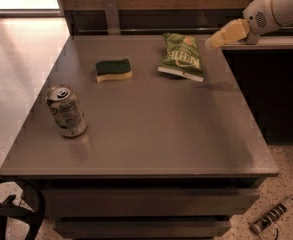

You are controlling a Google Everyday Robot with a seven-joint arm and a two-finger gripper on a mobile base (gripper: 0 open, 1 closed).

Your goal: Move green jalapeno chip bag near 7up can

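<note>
The green jalapeno chip bag should be gripped next, as my gripper goes to the middle (182, 53) of it, behind its pale seam, and closes there.
The green jalapeno chip bag (181, 57) lies flat at the back right of the grey table (151, 134), its pale seam toward me. The 7up can (66, 111) stands upright near the table's front left, far from the bag. My gripper (225, 35) comes in from the upper right on a white arm; its pale tip hangs above the table's right edge, just right of the bag and apart from it. It holds nothing that I can see.
A yellow sponge with a dark green top (113, 70) lies at the back, left of the bag. A dark counter (266, 44) adjoins the table's right side. A power strip (273, 215) lies on the floor at lower right.
</note>
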